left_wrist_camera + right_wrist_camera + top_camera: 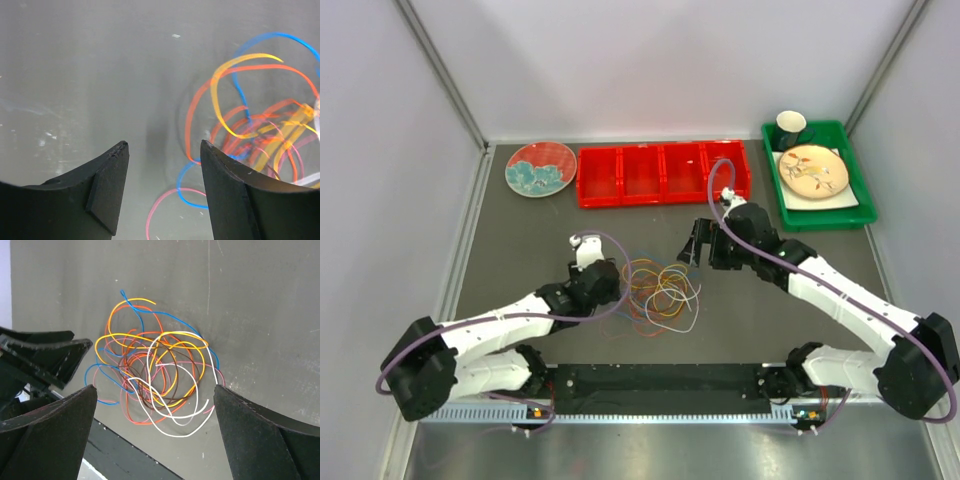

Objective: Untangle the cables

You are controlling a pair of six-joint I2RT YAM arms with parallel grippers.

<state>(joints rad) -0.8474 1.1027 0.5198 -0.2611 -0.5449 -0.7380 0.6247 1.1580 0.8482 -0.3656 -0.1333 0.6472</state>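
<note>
Next, I close my right gripper on the blue cable beside its back bend point(647, 256) point(147, 311), close to the loose end of the yellow cable, at the back of the tangle.
The cables point(660, 290) lie in one loose tangle on the grey table between the two arms, with orange, yellow, blue, pink, brown and white loops crossing each other. My left gripper point(621, 287) sits low at the tangle's left edge. In the left wrist view it point(164, 143) is open, with only a blue and a pink loop end on the table between its fingers, and most of the cables point(287, 132) are to its right. My right gripper point(698, 246) hovers behind the tangle. It point(155, 387) is wide open above the cables point(160, 370) and holds nothing.
A red divided bin point(660, 175) stands at the back, with a blue-patterned plate point(540, 168) to its left. At the back right is a green tray point(855, 205) with a plate and a cup. A black strip point(660, 385) runs along the near edge.
</note>
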